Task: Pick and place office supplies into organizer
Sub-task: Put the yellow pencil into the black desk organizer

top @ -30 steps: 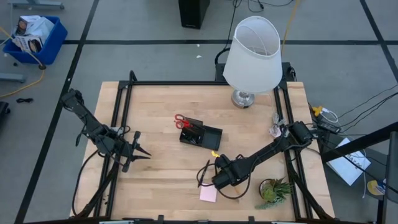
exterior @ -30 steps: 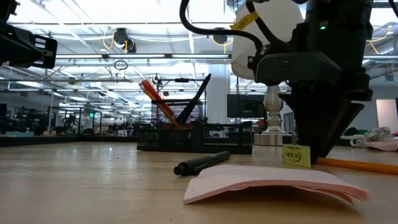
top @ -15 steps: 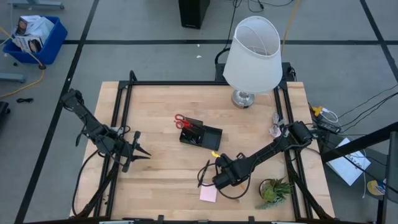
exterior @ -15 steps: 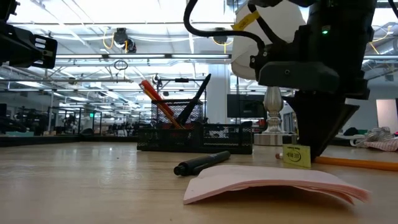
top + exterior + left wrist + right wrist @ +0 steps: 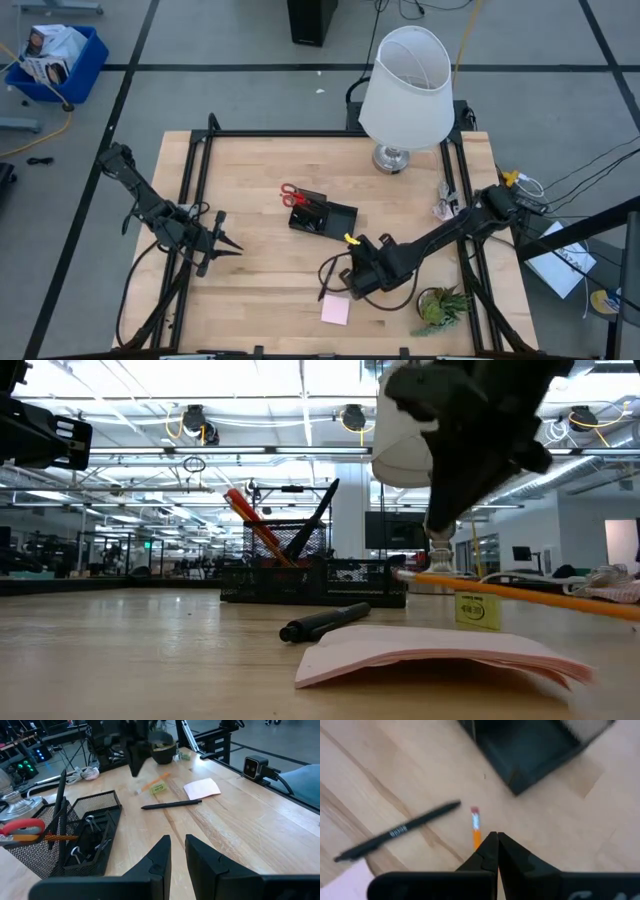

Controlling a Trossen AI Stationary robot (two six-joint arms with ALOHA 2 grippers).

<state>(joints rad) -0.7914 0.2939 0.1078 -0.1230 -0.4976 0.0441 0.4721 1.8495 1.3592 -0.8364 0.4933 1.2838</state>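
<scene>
Next, I open my right gripper's shut fingers, which are above the orange pencil's eraser end, then lower and close them around the pencil's body (image 5: pixel 447 581) before moving to the organizer.
My right gripper (image 5: pixel 496 839) is shut on nothing, above a loose orange pencil (image 5: pixel 520 595) at the table's near middle (image 5: pixel 350 280). A black pen (image 5: pixel 325 277) and a pink sticky-note pad (image 5: pixel 335 310) lie flat on the wood below it. A small yellow-green eraser (image 5: pixel 477 610) stands on the table beside the pad. The black mesh organizer (image 5: pixel 322 215) sits at the table's middle, with red-handled scissors (image 5: pixel 290 195) standing in its taller section. My left gripper (image 5: pixel 177 842) waits at the left side (image 5: pixel 228 235), its fingers a narrow gap apart, with nothing between them. My right gripper has let the pencil slip from between its two fingers, and their tips are now above it near the eraser end (image 5: pixel 476 837). The short eraser tip (image 5: pixel 475 812) sticks out past the fingertips. The fingers slant down from the table's right. The pencil is off the wood at that end (image 5: pixel 405 572) and slopes down toward the picture's right edge.
A white-shaded lamp (image 5: pixel 405 90) stands at the far right of the table. A small potted plant (image 5: pixel 440 305) stands at the near right. Bare wood lies between the organizer and my left gripper. Black rails run along both table sides.
My right gripper had shut on the pencil, then risen and tipped. The pencil lay flat on the table. Now its eraser end is clear of the wood and it is slanted. The pen, pad and eraser have stayed where they were.
</scene>
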